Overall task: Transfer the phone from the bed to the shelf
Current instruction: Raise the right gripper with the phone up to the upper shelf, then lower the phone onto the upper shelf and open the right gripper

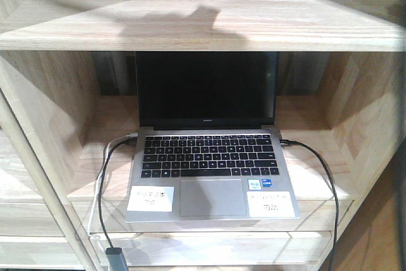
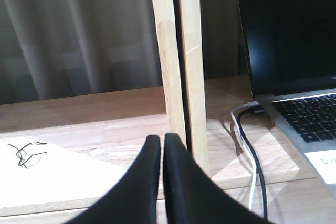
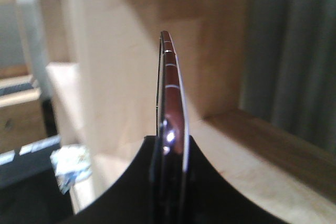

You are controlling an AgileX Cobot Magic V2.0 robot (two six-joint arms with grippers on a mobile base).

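Next, I set the phone with my right gripper on the upper plank above the laptop's white cable side.
In the right wrist view the phone [image 3: 172, 98] stands edge-on, its rose-gold edge with thin white lines rising from between the black fingers; my right gripper [image 3: 171, 142] is shut on it, in front of a pale wooden wall and plank of the shelf [image 3: 252, 161]. My left gripper [image 2: 161, 141] is shut with nothing between its fingers, hovering over a shelf plank [image 2: 105, 124] just left of a wooden upright [image 2: 181, 61]. The front view shows the shelf [image 1: 190, 23] with neither gripper nor phone in it. The bed is out of view.
A silver laptop [image 1: 209, 163] with a black screen stands open in the middle compartment, also the laptop [image 2: 299, 77] at the right of the left wrist view. Black and white cables [image 2: 252, 150] run from its sides. Grey curtains [image 2: 79, 35] hang behind.
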